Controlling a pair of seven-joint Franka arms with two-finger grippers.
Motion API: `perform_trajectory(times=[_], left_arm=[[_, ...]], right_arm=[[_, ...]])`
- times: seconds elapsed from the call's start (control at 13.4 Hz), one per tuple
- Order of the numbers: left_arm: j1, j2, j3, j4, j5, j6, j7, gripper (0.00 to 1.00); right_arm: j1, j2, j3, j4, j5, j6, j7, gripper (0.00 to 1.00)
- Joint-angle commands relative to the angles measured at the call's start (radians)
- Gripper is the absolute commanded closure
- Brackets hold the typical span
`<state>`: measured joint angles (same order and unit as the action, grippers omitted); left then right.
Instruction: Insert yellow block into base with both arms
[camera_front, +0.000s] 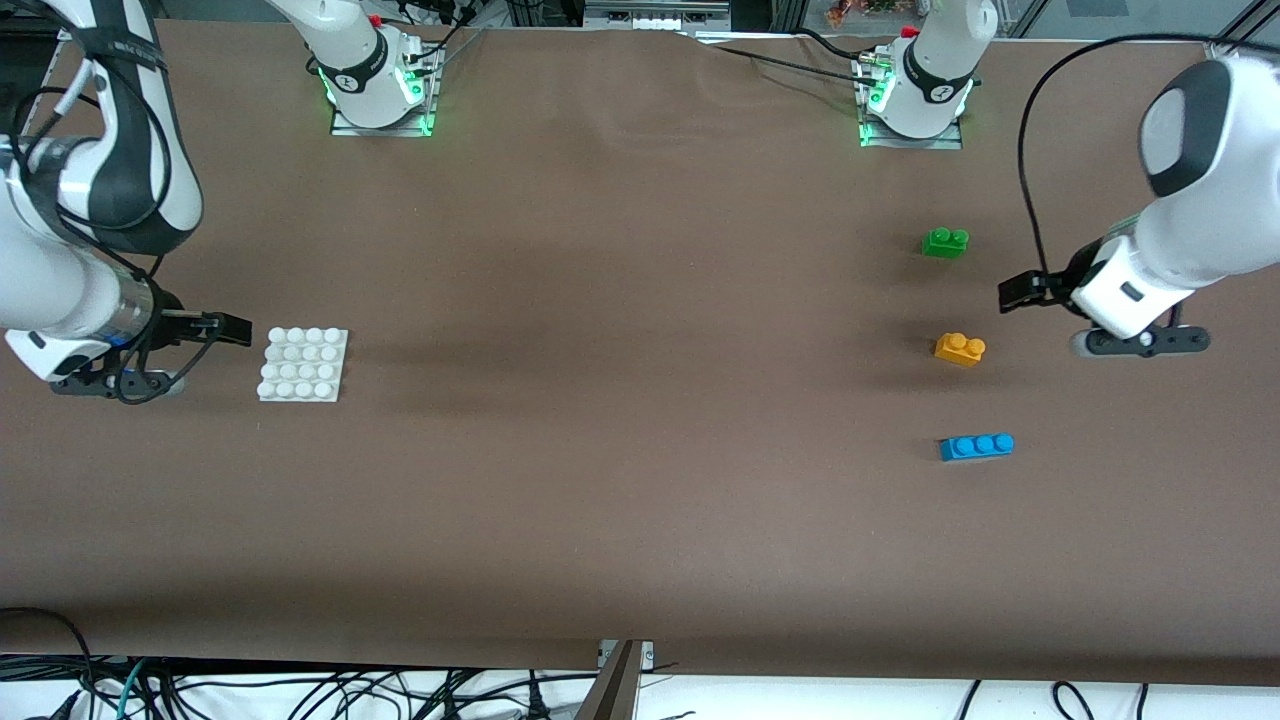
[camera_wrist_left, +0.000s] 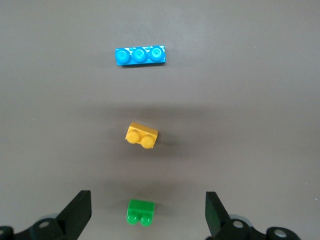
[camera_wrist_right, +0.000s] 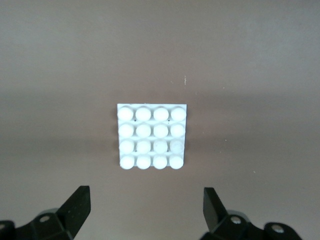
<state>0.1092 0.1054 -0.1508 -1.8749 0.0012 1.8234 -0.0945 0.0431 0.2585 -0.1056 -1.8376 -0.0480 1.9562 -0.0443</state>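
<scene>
Next, my left gripper will go to the yellow block between the green and blue bricks and close on the block's short ends (camera_front: 959, 350) (camera_wrist_left: 141, 135).
The yellow block (camera_front: 960, 349) lies on the brown table toward the left arm's end, between a green brick and a blue one; the left wrist view shows the yellow block (camera_wrist_left: 142, 135) too. My left gripper (camera_front: 1018, 292) hangs open and empty over the table beside these bricks, and the left gripper (camera_wrist_left: 148, 204) has its fingers spread wide. The white studded base (camera_front: 303, 364) rests flat toward the right arm's end. Beside it my right gripper (camera_front: 232, 328) is open, holding nothing. In the right wrist view the base (camera_wrist_right: 152, 136) sits ahead of the right gripper (camera_wrist_right: 145, 201).
A green two-stud brick (camera_front: 945, 243) lies farther from the front camera than the yellow block, and a blue three-stud brick (camera_front: 977, 446) lies nearer. The wide middle of the brown table (camera_front: 620, 380) separates the base from the bricks.
</scene>
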Motion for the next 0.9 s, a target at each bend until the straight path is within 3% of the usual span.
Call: perform_trajectory(times=[0.0,0.22,0.82], left_arm=[[-0.011,-0.007,0.008,-0.119,0.010,0.135,0.012,0.00],[-0.010,0.000,0.013,-0.231,0.010,0.284,0.015,0.00],[0.004,0.167,0.048,-0.265,0.010,0.436,0.271,0.00]], right_arm=[[-0.002,-0.036,-0.009,-0.158,-0.013,0.154,0.015,0.00],[-0.002,-0.004,-0.013,-0.251,-0.013,0.307,0.015,0.00],[-0.002,0.116,-0.042,-0.273,-0.007,0.481,0.017,0.00]])
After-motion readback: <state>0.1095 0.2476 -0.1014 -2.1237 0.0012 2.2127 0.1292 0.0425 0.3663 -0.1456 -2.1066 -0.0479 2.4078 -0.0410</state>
